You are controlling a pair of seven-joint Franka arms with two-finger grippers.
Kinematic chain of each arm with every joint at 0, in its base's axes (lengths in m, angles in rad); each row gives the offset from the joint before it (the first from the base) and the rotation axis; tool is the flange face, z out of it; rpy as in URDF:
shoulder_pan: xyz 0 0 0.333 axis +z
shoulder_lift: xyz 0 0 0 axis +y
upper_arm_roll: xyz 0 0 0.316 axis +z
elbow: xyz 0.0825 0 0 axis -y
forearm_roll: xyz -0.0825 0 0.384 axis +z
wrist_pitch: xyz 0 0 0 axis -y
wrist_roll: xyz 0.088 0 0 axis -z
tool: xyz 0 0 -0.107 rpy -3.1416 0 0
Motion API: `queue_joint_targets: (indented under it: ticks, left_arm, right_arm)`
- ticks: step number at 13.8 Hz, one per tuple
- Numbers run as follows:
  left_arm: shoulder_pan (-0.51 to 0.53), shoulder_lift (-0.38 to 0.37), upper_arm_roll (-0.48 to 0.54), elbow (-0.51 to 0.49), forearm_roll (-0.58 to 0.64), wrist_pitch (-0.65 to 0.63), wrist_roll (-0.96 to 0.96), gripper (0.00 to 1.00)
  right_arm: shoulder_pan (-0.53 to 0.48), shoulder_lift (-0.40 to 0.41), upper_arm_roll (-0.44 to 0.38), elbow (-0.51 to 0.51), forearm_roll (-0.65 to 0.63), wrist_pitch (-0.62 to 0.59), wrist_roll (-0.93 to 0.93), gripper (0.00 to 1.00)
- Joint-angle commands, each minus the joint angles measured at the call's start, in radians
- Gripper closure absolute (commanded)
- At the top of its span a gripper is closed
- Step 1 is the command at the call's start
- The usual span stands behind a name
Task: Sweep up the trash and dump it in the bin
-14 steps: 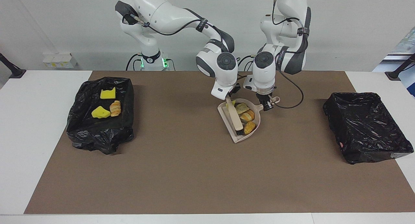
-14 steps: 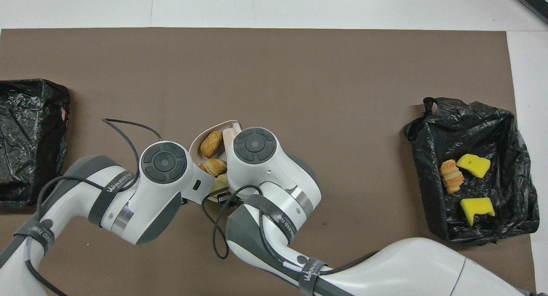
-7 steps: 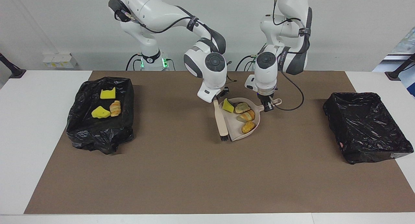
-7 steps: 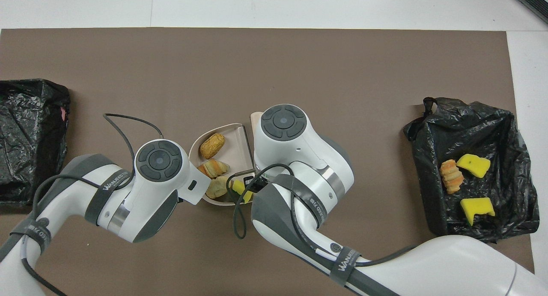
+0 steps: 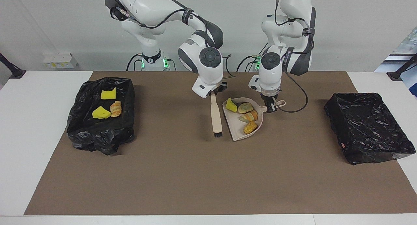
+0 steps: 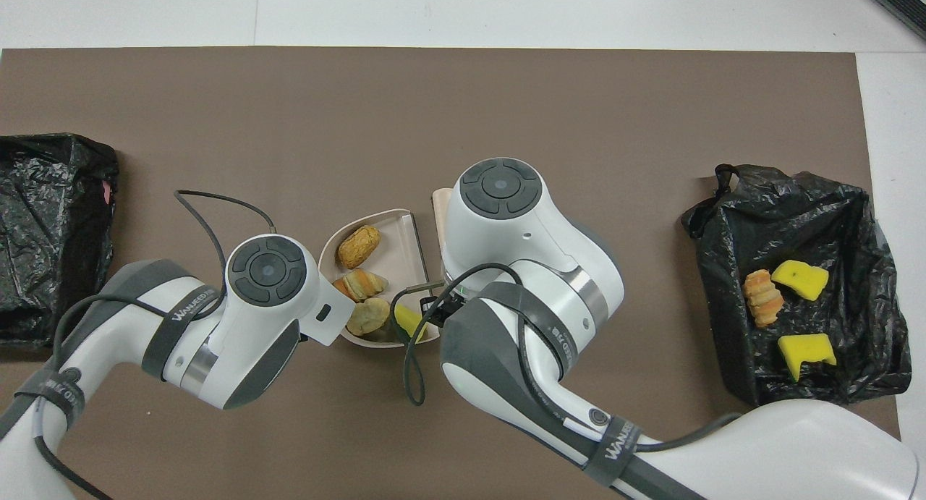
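Note:
The robot's right gripper should set the beige brush down on the brown mat just nearer the robot than the dustpan (image 6: 409,405).
A beige dustpan (image 5: 235,125) (image 6: 399,248) sits mid-mat close to the robots, and my left gripper (image 5: 271,107) is shut on its handle. It holds trash: a yellow sponge scrap (image 5: 231,105) (image 6: 406,320) and three bread-like lumps (image 5: 250,127) (image 6: 358,245). My right gripper (image 5: 215,91) is shut on the beige brush (image 5: 215,116), which hangs bristles down beside the pan, toward the right arm's end. The overhead view hides both grippers under their wrists. The bin (image 5: 97,135) (image 6: 723,355) at the right arm's end holds two yellow scraps and a bread lump.
A second black-lined bin (image 5: 368,120) (image 6: 51,218) stands at the left arm's end of the mat with nothing showing inside. A black cable (image 5: 298,104) loops from the left wrist over the mat beside the dustpan handle.
My right gripper has drawn the brush out of the dustpan toward the right arm's end, uncovering the yellow scrap. The left gripper and dustpan have barely shifted.

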Motion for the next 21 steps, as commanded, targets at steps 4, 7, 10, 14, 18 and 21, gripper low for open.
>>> queue_joint_targets:
  ticks: [4, 7, 10, 14, 18, 21]
  left_arm:
    - [0.253, -0.121, 0.004, 0.011, -0.023, -0.021, 0.389, 1.0]
    - [0.391, -0.121, 0.004, 0.098, -0.024, -0.059, 0.506, 1.0]
    - [0.561, -0.107, 0.012, 0.218, -0.021, -0.067, 0.568, 1.0]
    - [0.752, -0.008, 0.013, 0.419, -0.024, -0.087, 0.695, 1.0]
    - [0.861, 0.104, 0.019, 0.591, 0.044, -0.097, 0.83, 1.0]
    - [0.844, 0.153, 0.016, 0.631, 0.299, -0.076, 0.825, 1.0]
  right_arm:
    - [0.131, -0.078, 0.015, -0.205, -0.006, 0.168, 0.196, 1.0]
    - [0.218, -0.077, 0.014, -0.208, -0.006, 0.185, 0.273, 1.0]
    - [0.236, -0.083, 0.019, -0.248, -0.006, 0.252, 0.284, 1.0]
    - [0.266, -0.071, 0.013, -0.273, -0.006, 0.292, 0.283, 1.0]
    - [0.259, -0.066, 0.008, -0.195, -0.012, 0.187, 0.277, 0.0]
    - [0.251, -0.066, 0.008, -0.086, -0.017, 0.052, 0.272, 0.0]
